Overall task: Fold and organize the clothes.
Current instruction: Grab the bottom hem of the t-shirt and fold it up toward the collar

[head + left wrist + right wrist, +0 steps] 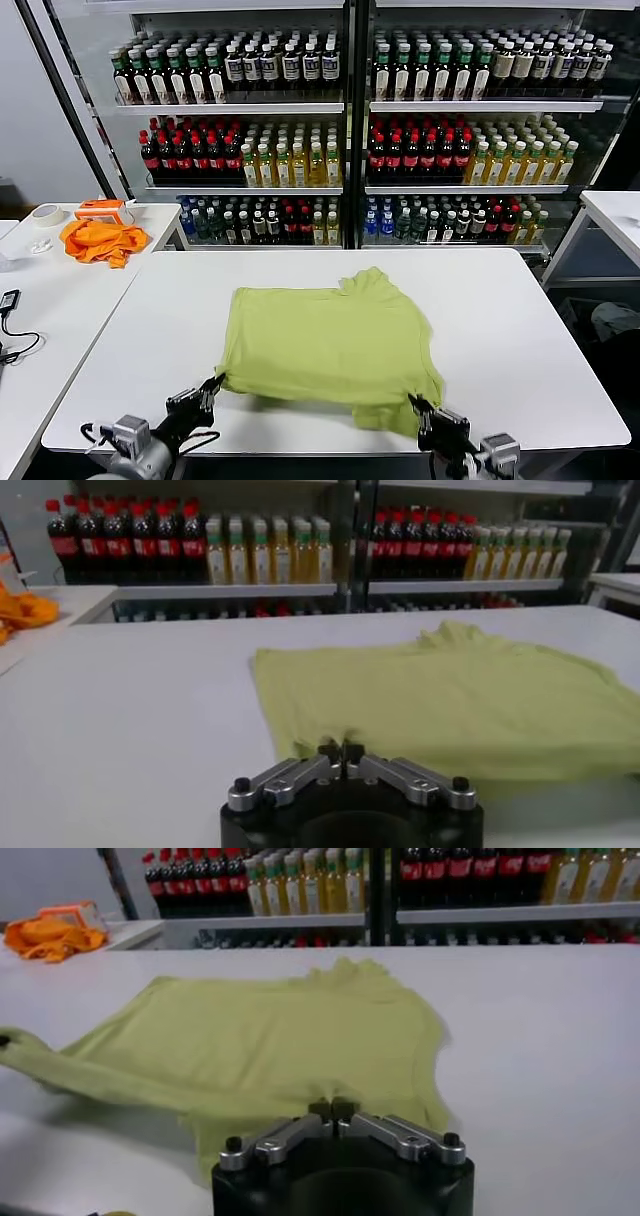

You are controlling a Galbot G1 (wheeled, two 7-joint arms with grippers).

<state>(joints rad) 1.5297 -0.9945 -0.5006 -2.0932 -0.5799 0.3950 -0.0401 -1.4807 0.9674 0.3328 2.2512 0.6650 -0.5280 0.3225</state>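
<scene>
The lime T-shirt's edge in my right gripper has a loose flap hanging below it, so next I put that edge down and take the flap's near corner (412,432).
The lime T-shirt (330,340) lies folded on the white table (500,330), its neck toward the right. My left gripper (214,384) is shut on the shirt's near left corner, which puckers at the fingertips (341,750). At the near right corner my right gripper (420,405) is shut on the shirt, the fabric (280,1038) bunching over the fingertips (332,1110). Both corners are lifted slightly off the table near its front edge.
A bright orange cloth (100,240) and a roll of tape (46,213) lie on the side table to the left. Shelves of bottles (340,130) stand behind the table. Another white table (615,215) stands at the right.
</scene>
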